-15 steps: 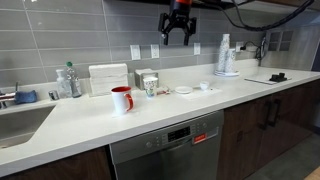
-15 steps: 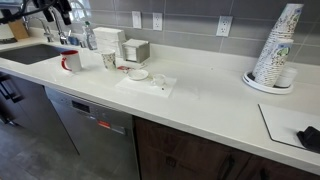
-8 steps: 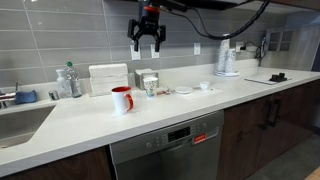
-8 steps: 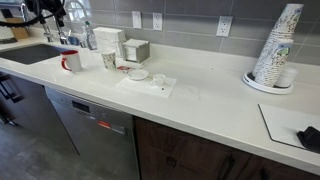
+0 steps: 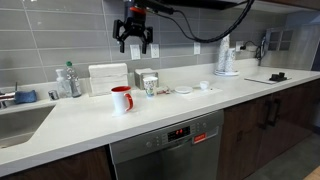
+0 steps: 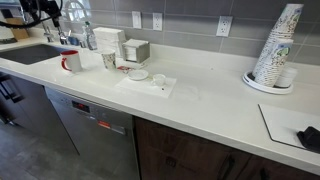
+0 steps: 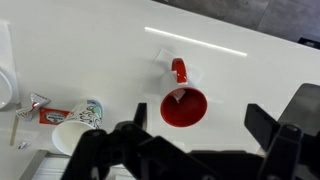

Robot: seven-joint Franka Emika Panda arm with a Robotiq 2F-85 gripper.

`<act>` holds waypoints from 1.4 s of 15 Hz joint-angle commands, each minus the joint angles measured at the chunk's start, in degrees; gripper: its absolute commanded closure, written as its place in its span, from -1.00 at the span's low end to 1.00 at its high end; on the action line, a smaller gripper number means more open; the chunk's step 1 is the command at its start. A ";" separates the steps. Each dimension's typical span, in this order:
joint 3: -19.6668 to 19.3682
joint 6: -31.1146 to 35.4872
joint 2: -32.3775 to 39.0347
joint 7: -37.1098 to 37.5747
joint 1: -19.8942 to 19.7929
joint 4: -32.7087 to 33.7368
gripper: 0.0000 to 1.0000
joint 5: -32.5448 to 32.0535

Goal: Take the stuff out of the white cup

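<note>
Next, my gripper grabs the white cup by its rim (image 5: pixel 114 89) (image 7: pixel 203 115), on the side facing away from the paper cup.
The white cup, a mug with a red handle and red inside, stands on the white counter in both exterior views (image 5: pixel 121 99) (image 6: pixel 72 61). From above in the wrist view (image 7: pixel 183 105) a small pale piece shows at its inner rim. My gripper (image 5: pixel 133 38) hangs open and empty high above the counter, above and slightly right of the mug. In the wrist view the open fingers (image 7: pixel 197 122) frame the mug from above. In the exterior view along the counter the gripper (image 6: pixel 52 12) shows only dimly at the far left.
A handleless paper cup with a green mark (image 5: pixel 150 86) (image 7: pixel 78 131) stands beside the mug, with a packet (image 7: pixel 48 114) next to it. Napkin box (image 5: pixel 108 78), bottle (image 5: pixel 68 82), sink (image 5: pixel 15 125), small dishes (image 6: pixel 139 74), a cup stack (image 6: pixel 278 48).
My gripper has moved left along the wall, from above the counter's middle to above the mug, still open and high.
</note>
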 commanded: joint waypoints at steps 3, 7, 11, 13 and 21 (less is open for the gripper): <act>-0.49 -0.24 0.10 0.06 0.53 0.41 -1.00 -0.02; -0.50 -0.24 0.11 0.06 0.53 0.46 -1.00 -0.02; -0.10 -1.00 2.06 2.96 1.32 2.39 -1.00 -2.66; 0.64 -2.01 5.10 5.62 2.77 5.49 -1.00 -4.89; 0.35 -1.66 17.05 14.12 9.56 14.14 -1.00 -8.00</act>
